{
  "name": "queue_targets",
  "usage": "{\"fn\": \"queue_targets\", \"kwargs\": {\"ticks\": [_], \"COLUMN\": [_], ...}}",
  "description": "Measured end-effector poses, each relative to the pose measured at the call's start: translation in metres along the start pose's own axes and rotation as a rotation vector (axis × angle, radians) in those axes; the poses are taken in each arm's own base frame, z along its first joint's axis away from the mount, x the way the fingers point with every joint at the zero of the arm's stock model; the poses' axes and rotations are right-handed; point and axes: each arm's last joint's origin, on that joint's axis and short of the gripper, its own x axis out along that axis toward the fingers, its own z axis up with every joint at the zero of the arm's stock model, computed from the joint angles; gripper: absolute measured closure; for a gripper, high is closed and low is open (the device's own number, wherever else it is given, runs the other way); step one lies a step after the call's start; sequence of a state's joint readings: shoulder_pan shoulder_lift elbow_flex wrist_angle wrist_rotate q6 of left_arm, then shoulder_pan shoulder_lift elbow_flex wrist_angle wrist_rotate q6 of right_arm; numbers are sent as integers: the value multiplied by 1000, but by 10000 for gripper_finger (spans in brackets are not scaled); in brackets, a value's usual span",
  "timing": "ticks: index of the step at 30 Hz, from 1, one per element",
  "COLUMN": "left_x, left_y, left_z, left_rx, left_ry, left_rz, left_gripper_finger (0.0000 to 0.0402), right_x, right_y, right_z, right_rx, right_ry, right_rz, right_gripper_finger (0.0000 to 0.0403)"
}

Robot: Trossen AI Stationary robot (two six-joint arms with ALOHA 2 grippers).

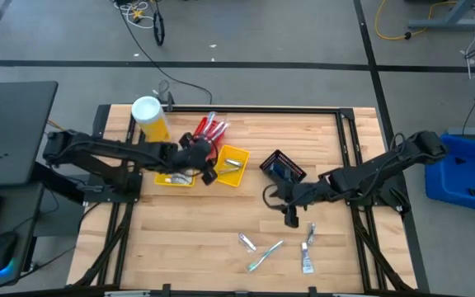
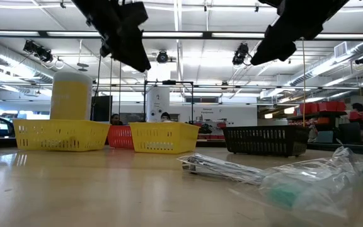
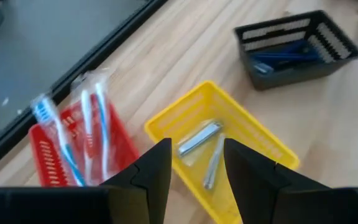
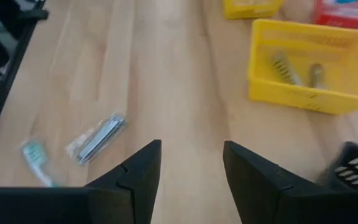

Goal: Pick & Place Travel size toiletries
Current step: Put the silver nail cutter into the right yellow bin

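My right gripper is to move next to the middle of the silver packet (image 1: 247, 242) (image 4: 100, 139) beside the green toothbrush and close there.
Several wrapped toiletries lie flat on the wood near the table's near edge: a silver packet (image 1: 246, 241), a green toothbrush (image 1: 264, 256) and two small packets (image 1: 308, 254). The right wrist view shows the silver packet (image 4: 98, 138) and the green toothbrush (image 4: 36, 155). My right gripper (image 4: 191, 149) is open and hovers above bare wood, on the far side of them (image 1: 291, 214). My left gripper (image 3: 197, 149) is open above the yellow bin (image 3: 229, 155), which holds silver wrapped items (image 3: 199, 138). Toothbrushes (image 3: 82, 124) lie in the red bin (image 3: 114, 146).
A second yellow bin (image 1: 174, 176) lies under my left arm. The black bin (image 1: 283, 167) holds blue items (image 3: 284, 57). A yellow canister with a white lid (image 1: 148, 115) stands at the far left corner. Bare wood stretches along the near left of the table (image 1: 180, 239).
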State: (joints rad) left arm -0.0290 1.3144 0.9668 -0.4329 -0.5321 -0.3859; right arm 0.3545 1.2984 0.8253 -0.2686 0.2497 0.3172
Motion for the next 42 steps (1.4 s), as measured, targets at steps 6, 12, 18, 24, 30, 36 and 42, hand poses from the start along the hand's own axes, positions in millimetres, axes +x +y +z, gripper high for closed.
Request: {"fn": "queue_targets", "kwargs": {"ticks": [6, 12, 18, 24, 30, 36, 42], "left_x": [-18, -31, -35, -27, -17, -13, -15], "left_y": [-28, -45, -52, -60, -67, -76, -82], "left_z": [-8, -16, -21, -23, -28, -32, -35], "left_rx": [86, 140, 149, 148, 161, 172, 184], "left_ry": [-54, -71, -64, -66, -42, -25, -15], "left_rz": [-77, -151, -173, -181, -181, -242, -286], "left_gripper_finger": [248, 248, 248, 248, 248, 248, 248], "right_x": [19, 41, 52, 53, 69, 99, 117], "right_y": [24, 42, 49, 52, 57, 64, 62], "right_z": [-18, -37, -44, -39, -37, -42, -45], "right_rx": [-77, -116, -132, -121, -95, -63, 45], "right_ry": [90, 174, 181, 125, 50, -44, -135], "right_rz": [40, 84, 93, 110, 134, 145, 51], "right_gripper_finger": [214, 224, 233, 231, 234, 236, 238]}}
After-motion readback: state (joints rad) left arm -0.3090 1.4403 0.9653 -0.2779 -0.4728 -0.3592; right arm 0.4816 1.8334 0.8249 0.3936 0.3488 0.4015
